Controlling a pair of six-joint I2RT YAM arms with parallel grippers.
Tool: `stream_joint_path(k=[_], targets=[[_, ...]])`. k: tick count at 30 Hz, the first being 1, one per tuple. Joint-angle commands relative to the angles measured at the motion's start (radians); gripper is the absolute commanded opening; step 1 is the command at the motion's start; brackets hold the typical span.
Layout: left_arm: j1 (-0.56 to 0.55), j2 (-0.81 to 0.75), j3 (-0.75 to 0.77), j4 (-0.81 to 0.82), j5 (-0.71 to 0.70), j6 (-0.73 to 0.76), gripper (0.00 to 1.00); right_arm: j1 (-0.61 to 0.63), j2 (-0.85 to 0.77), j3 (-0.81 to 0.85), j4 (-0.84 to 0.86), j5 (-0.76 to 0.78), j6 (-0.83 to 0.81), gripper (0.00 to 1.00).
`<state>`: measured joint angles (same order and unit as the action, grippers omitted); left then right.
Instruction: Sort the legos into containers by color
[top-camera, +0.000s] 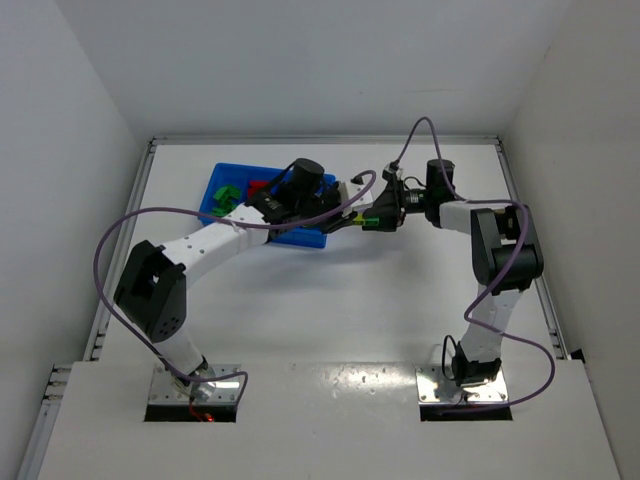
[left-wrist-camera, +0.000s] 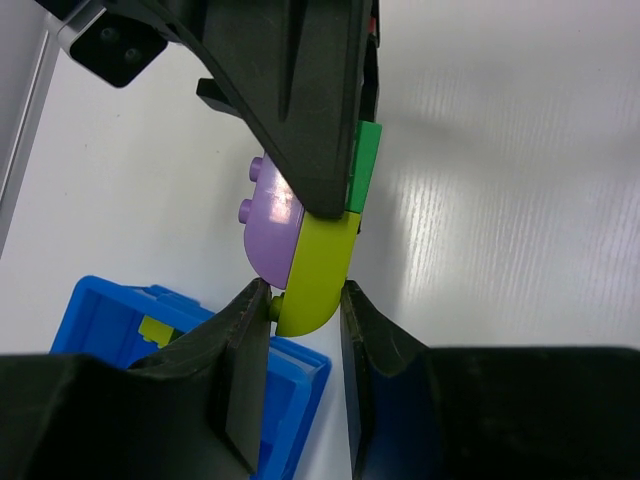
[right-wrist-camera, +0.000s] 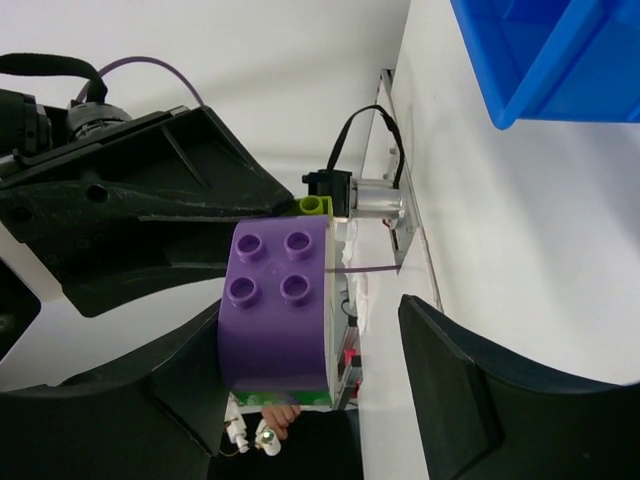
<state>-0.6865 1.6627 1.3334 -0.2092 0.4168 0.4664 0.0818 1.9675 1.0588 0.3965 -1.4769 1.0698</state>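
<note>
Next, my left gripper lets go of the yellow-green brick inside the blue tray (top-camera: 311, 210), at the end nearest my right gripper.
A clump of legos hangs above the table just right of the blue tray (top-camera: 300, 238). It is a yellow-green rounded brick (left-wrist-camera: 315, 265), a purple brick (left-wrist-camera: 268, 225) and a green brick (left-wrist-camera: 365, 165). My left gripper (left-wrist-camera: 305, 300) is shut on the yellow-green brick's rounded end. My right gripper (right-wrist-camera: 315, 320) faces it, jaws apart; the purple brick (right-wrist-camera: 280, 310) lies against one finger (right-wrist-camera: 190, 380) and the other finger (right-wrist-camera: 470, 390) stands clear. In the top view the two grippers, left (top-camera: 345, 222) and right (top-camera: 374, 221), meet at the clump.
The tray holds green legos (top-camera: 225, 200) and red legos (top-camera: 262, 188); a yellow-green one (left-wrist-camera: 155, 330) shows in the left wrist view. The tray's corner (right-wrist-camera: 540, 60) is close by. Both arms' purple cables loop above the table.
</note>
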Motion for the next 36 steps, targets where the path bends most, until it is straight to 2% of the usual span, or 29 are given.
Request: stream_joint_path(k=[1,6,10,13,17,20,23,26,27,29,32,33,36], targets=[[-0.013,-0.004,0.052,0.060,0.022,-0.002,0.16,-0.002,-0.010,0.056,-0.015,-0.077,-0.024,0.66],[-0.022,0.005,0.052,0.060,0.022,-0.002,0.16,-0.002,-0.010,0.078,-0.048,-0.077,-0.024,0.66],[-0.022,0.014,0.052,0.060,0.022,-0.011,0.16,-0.002,-0.010,0.087,-0.058,-0.077,-0.024,0.52],[-0.022,0.014,0.052,0.060,0.022,-0.011,0.16,-0.002,-0.010,0.098,-0.067,-0.086,-0.024,0.33],[-0.022,0.014,0.052,0.060,0.022,-0.011,0.16,-0.002,-0.010,0.109,-0.076,-0.086,-0.033,0.29],[-0.022,0.014,0.052,0.060,0.031,-0.011,0.16,-0.002,-0.010,0.119,-0.085,-0.086,-0.033,0.29],[-0.022,0.023,0.052,0.060,0.031,-0.011,0.16,-0.002,0.001,0.144,-0.113,-0.086,-0.033,0.45],[-0.022,0.023,0.052,0.060,0.031,-0.011,0.16,-0.002,0.010,0.155,-0.122,-0.086,-0.033,0.45],[-0.022,0.023,0.052,0.060,0.040,-0.011,0.16,-0.002,0.010,0.164,-0.122,-0.086,-0.033,0.52],[-0.022,0.023,0.052,0.060,0.040,-0.011,0.16,-0.002,0.010,0.164,-0.133,-0.086,-0.033,0.56],[-0.022,0.023,0.052,0.060,0.040,-0.011,0.16,-0.002,0.010,0.155,-0.133,-0.086,-0.033,0.39],[-0.022,0.023,0.052,0.060,0.040,-0.011,0.16,-0.002,0.010,0.155,-0.133,-0.086,-0.033,0.28],[-0.022,0.023,0.043,0.060,0.031,-0.011,0.16,-0.002,0.001,0.145,-0.113,-0.086,-0.033,0.08]])
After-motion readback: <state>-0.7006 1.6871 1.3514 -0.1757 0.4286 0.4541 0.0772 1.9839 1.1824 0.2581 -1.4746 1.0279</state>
